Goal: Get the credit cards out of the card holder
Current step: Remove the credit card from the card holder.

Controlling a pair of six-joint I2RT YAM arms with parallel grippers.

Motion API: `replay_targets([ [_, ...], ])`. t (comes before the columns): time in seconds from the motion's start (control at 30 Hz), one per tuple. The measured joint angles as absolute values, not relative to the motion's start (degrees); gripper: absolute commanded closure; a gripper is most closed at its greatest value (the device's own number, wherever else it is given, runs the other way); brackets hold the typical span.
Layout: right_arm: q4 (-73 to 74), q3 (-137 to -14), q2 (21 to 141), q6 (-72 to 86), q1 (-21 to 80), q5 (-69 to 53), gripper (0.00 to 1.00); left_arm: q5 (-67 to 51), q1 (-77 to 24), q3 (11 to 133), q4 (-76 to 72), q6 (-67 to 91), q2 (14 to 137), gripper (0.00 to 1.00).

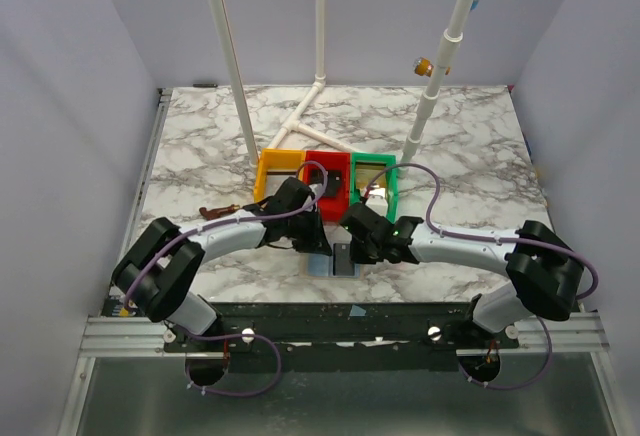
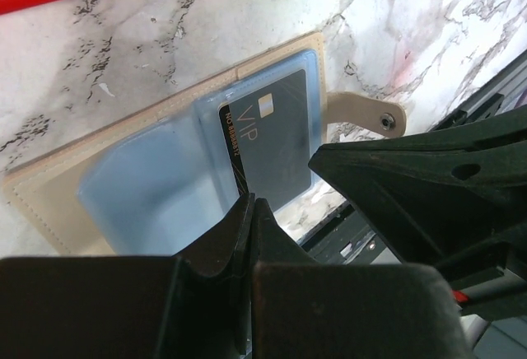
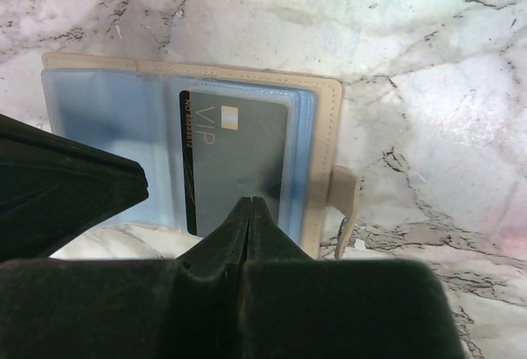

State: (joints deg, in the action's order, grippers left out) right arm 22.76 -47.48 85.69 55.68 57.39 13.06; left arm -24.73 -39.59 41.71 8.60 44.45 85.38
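Note:
I have my shut left gripper's fingers on top of the credit card, so next I open them and pinch its numbered edge point(image 2: 231, 141) while my right gripper presses the sleeve.
The card holder point(image 1: 320, 266) lies open and flat on the marble near the table's front edge, tan-rimmed point(image 3: 329, 128) with pale blue plastic sleeves point(image 2: 148, 186). A dark grey credit card marked VIP point(image 2: 276, 137) point(image 3: 239, 153) sits in the right-hand sleeve. My left gripper point(image 2: 251, 203) is shut, its tips over the card's lower left corner. My right gripper point(image 3: 251, 202) is also shut, tips at the card's near edge. Nothing shows between either pair of fingers. From above, both grippers point(image 1: 316, 246) point(image 1: 352, 248) meet over the holder. The holder's snap tab point(image 2: 366, 112) sticks out to the right.
Yellow point(image 1: 279, 168), red point(image 1: 325, 168) and green point(image 1: 374, 178) trays stand in a row just behind the grippers. A small brown thing point(image 1: 212, 213) lies on the marble at left. White pipes point(image 1: 228, 56) rise at the back. The table's front edge runs right beside the holder.

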Motion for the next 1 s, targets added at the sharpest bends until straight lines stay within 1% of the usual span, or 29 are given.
replay_targets([
  [0.4, 23.31, -47.48, 86.96, 55.61, 57.39, 14.55, 0.99, -25.63, -39.90, 41.71, 6.04, 44.91, 88.84, 1.00],
  [0.87, 23.24, -48.60, 89.36, 55.35, 57.39, 14.74, 0.99, -25.56, -39.88, 39.88, 5.23, 45.06, 89.27, 1.00],
  [1.0, 23.20, -48.97, 89.76, 55.20, 57.39, 14.72, 0.99, -25.56, -39.90, 39.38, 5.23, 45.08, 89.27, 0.92],
])
